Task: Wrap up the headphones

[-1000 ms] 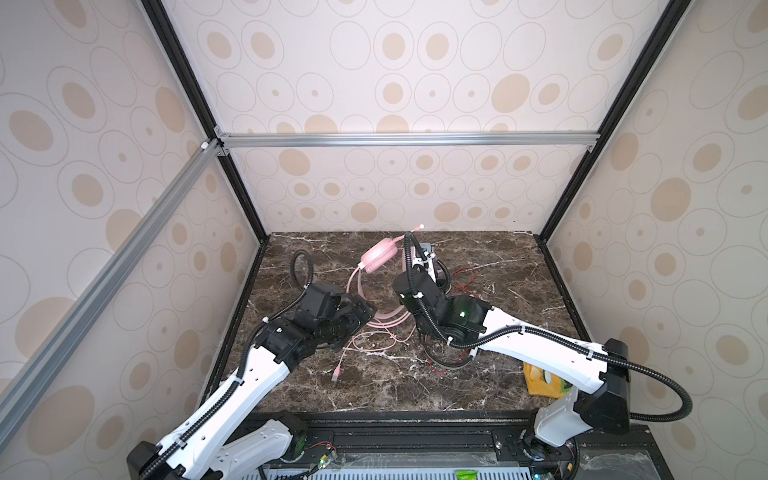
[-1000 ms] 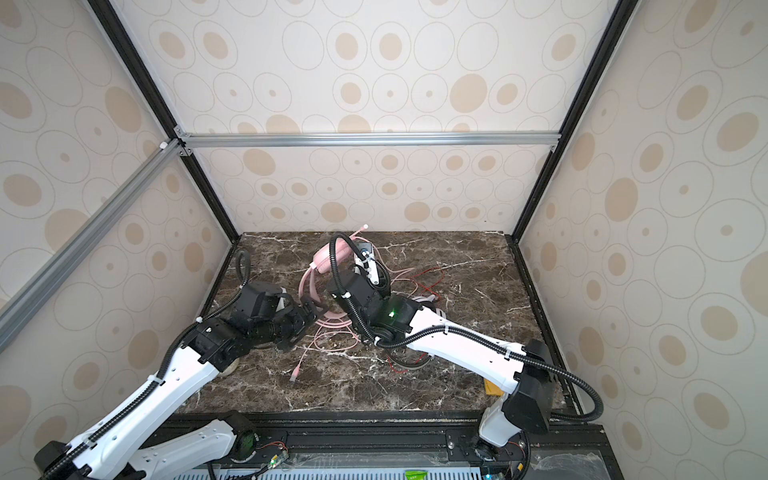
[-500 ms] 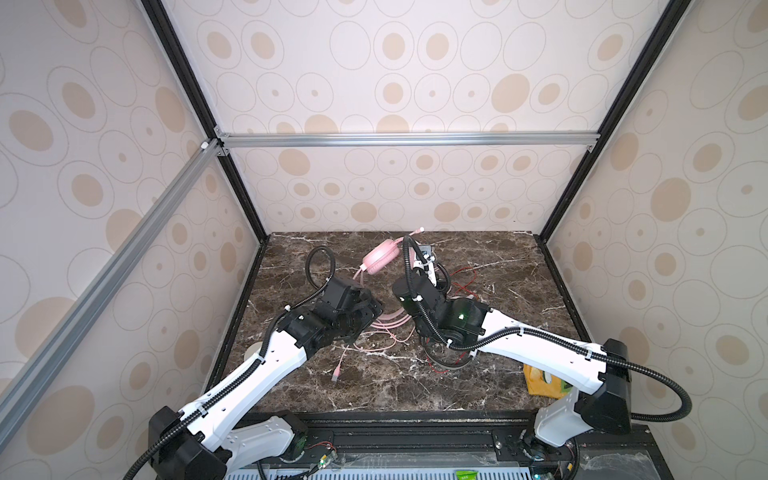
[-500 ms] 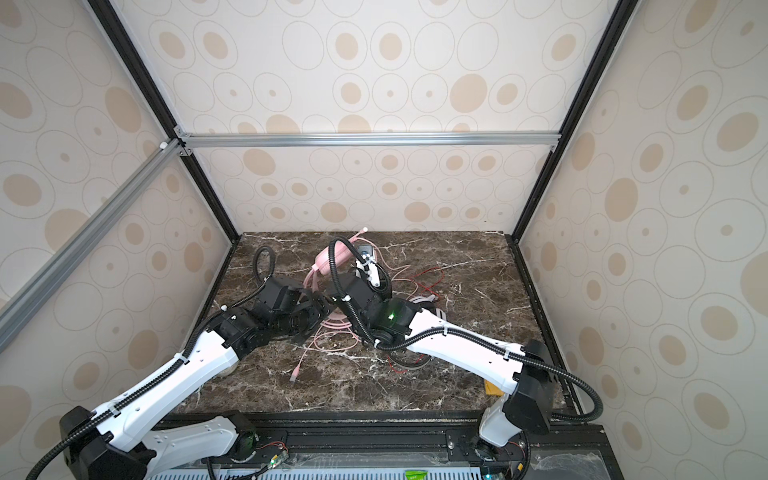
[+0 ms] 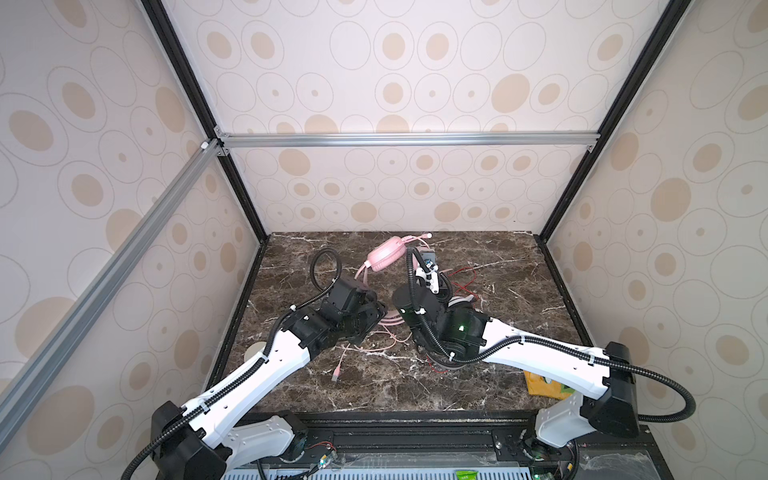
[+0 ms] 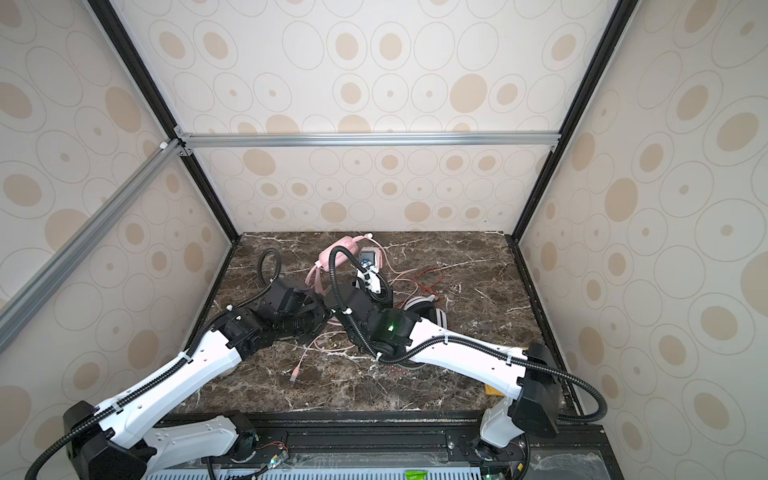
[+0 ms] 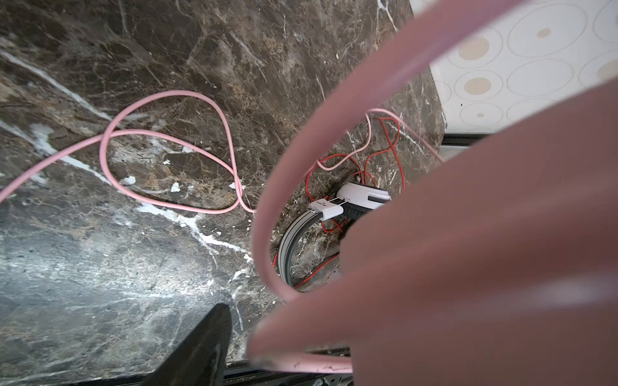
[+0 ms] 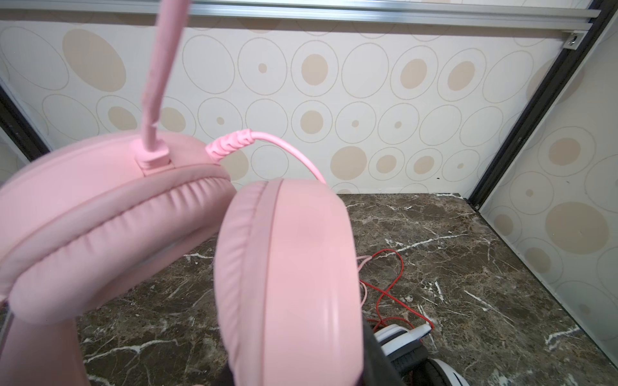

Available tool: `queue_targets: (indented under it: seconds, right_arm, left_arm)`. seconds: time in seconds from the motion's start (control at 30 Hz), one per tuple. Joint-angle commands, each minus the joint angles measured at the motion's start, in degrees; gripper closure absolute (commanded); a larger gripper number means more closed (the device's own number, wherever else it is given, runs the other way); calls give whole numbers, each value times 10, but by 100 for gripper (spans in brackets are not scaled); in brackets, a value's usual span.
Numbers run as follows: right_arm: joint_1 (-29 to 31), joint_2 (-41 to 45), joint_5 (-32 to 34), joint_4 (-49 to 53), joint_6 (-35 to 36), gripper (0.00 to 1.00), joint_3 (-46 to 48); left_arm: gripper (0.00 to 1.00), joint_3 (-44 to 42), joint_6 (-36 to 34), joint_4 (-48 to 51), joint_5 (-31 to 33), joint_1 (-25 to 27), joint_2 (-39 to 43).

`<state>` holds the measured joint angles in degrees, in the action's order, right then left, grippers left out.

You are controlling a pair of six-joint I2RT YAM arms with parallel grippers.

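The robot's right gripper is busy on the ear cup, so next the left gripper closes on the pink headband [image 7: 399, 283] before the right gripper goes for the loose pink cable.
The pink headphones [image 5: 388, 255] hang raised over the back of the table in both top views, with my right gripper [image 5: 419, 270] shut on one ear cup [image 8: 287, 274]. A dark finger [image 8: 378, 351] shows beside that cup. My left gripper [image 5: 376, 311] is open beside the pink headband [image 7: 334, 140]. One finger [image 7: 204, 347] shows, with a gap to the band; the other is hidden. The loose pink cable [image 7: 167, 150] loops over the marble to its plug [image 5: 335, 376]. The white-and-black headphones [image 6: 424, 305] lie under my right arm, trailing a thin red cable [image 6: 419, 278].
A yellow object [image 5: 544, 384] lies at the front right under the right arm. A pale round thing [image 5: 253, 353] sits at the table's left edge [image 5: 232, 332]. Patterned walls close in the left, back and right sides. The two arms nearly meet at the centre.
My left arm has stretched out toward the centre, up to the pink headband, and its jaws have narrowed. The right arm keeps the pink headphones raised in the same place.
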<state>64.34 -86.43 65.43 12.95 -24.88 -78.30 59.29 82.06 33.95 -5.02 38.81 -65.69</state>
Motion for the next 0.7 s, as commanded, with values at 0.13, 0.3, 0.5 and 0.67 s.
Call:
queue_targets:
  seconds: [0.13, 0.3, 0.5, 0.67]
  right_arm:
    - [4, 44, 43, -54, -15, 81, 11]
    - [4, 60, 30, -53, -33, 84, 24]
    - [4, 77, 15, -53, -41, 85, 35]
    - [4, 75, 0, -57, -43, 85, 38]
  left_arm:
    - [39, -3, 18, -10, 11, 7, 0]
    - [42, -12, 23, -8, 17, 8, 3]
    - [39, -26, 28, -20, 15, 7, 0]
    - [27, -20, 28, -21, 18, 8, -1]
